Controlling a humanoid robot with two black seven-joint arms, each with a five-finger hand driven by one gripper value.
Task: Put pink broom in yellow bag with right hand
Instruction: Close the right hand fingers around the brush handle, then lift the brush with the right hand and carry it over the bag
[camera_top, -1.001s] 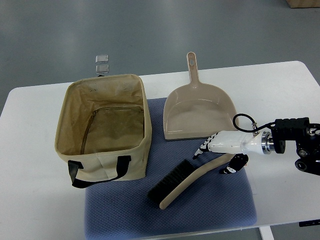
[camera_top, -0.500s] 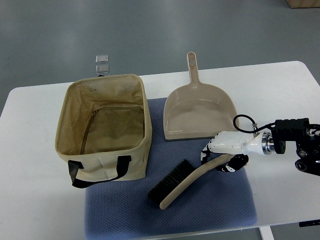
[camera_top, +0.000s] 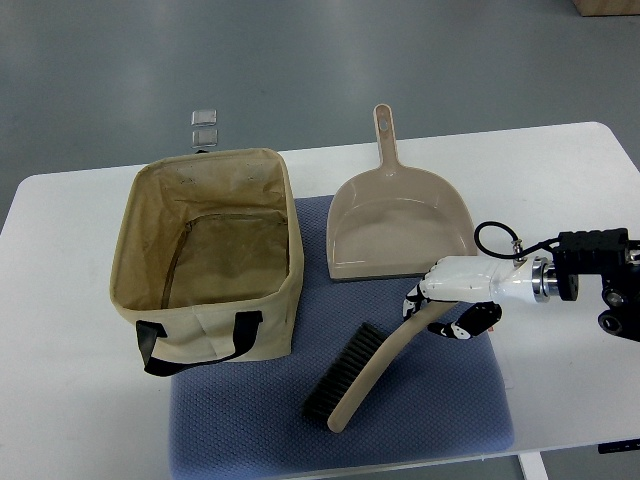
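Note:
Next, I release the pink broom from my right gripper in the middle of the yellow bag (camera_top: 226, 235), bristles toward the black straps.
The broom (camera_top: 372, 368) lies on the blue mat (camera_top: 420, 420), its dark bristles toward the lower left and its curved beige handle running up to the right. My right hand (camera_top: 445, 310) is shut on the handle's upper end, fingers curled around it. The arm comes in from the right edge. The yellow bag (camera_top: 208, 262) stands open on the left of the table, black straps hanging on its near side, nothing visible inside. The left arm is out of the picture.
A pink dustpan (camera_top: 398, 222) lies just behind the hand, handle pointing away. The white table (camera_top: 560, 200) carries everything. Two small clear squares (camera_top: 204, 128) sit on the floor beyond the bag.
The right hand closed around the broom handle and shifted it slightly right and up; the bristle end swung nearer the front edge.

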